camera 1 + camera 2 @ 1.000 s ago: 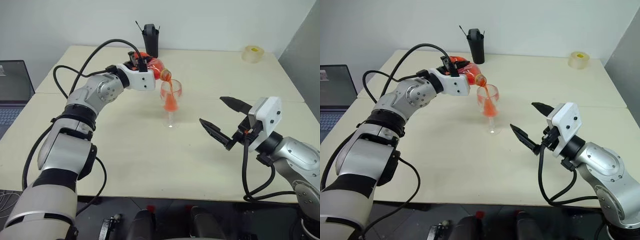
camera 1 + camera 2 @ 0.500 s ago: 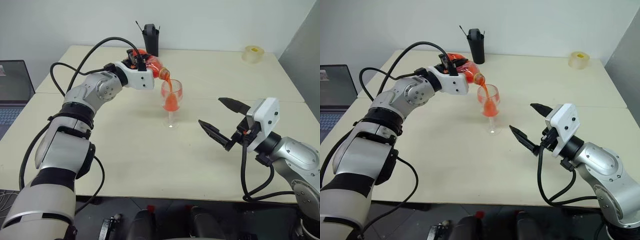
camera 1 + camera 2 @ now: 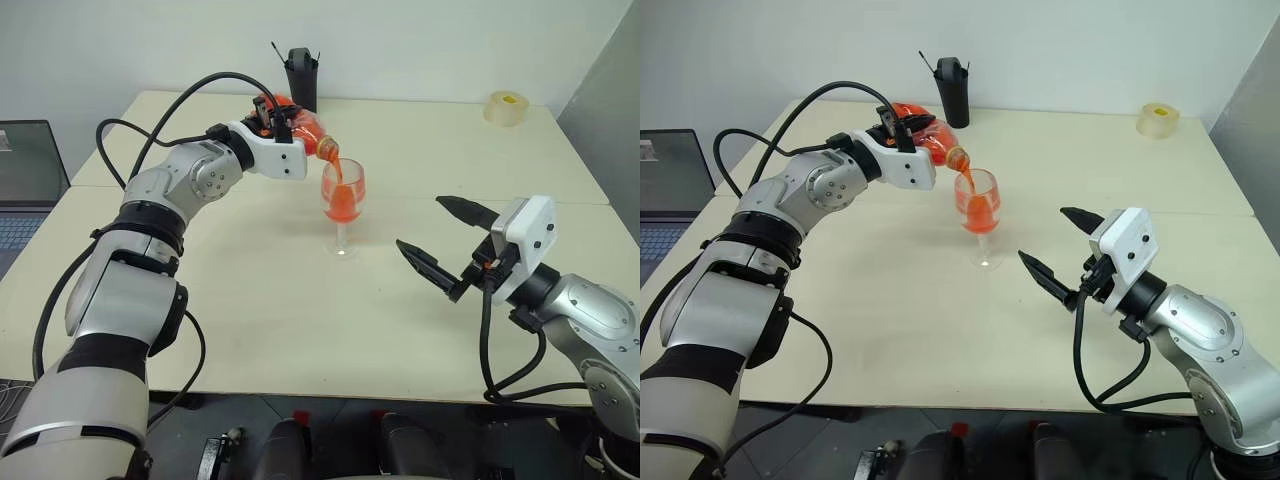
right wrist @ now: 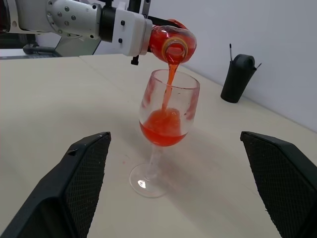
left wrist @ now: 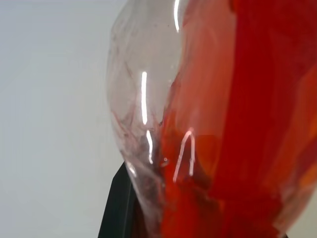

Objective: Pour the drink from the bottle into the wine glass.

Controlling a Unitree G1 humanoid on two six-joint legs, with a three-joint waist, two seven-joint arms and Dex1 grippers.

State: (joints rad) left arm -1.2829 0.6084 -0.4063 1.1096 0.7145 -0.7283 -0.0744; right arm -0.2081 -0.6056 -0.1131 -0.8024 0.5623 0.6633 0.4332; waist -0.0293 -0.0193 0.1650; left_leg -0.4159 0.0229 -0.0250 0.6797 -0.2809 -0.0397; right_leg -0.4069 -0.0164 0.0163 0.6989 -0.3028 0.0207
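Next, my left hand stands the bottle, now tipped over the wine glass, on the table (image 3: 188, 236) between the laptop and the wine glass.
My left gripper (image 3: 277, 120) is shut on the bottle (image 3: 306, 133), a small clear plastic one held tipped on its side, mouth down over the wine glass (image 3: 342, 196). A thin stream of the red drink (image 3: 338, 176) runs from the mouth into the bowl, where more of it pools about a third of the way up. The glass stands upright mid-table on its stem and foot. Close up in the left wrist view, the bottle (image 5: 143, 124) is part full of drink (image 5: 242, 124). My right gripper (image 3: 420, 222) hovers open to the right of the glass, holding nothing; its fingers (image 4: 79, 183) point toward the glass (image 4: 166, 114).
A tall black holder (image 3: 300, 78) stands at the table's far edge behind the bottle. A roll of tape (image 3: 507, 107) lies at the far right corner. A laptop (image 3: 28, 175) sits off the table's left side. Cables loop over my left arm.
The red drink has kept streaming and its level in the glass has risen. Both arms have stayed where they were.
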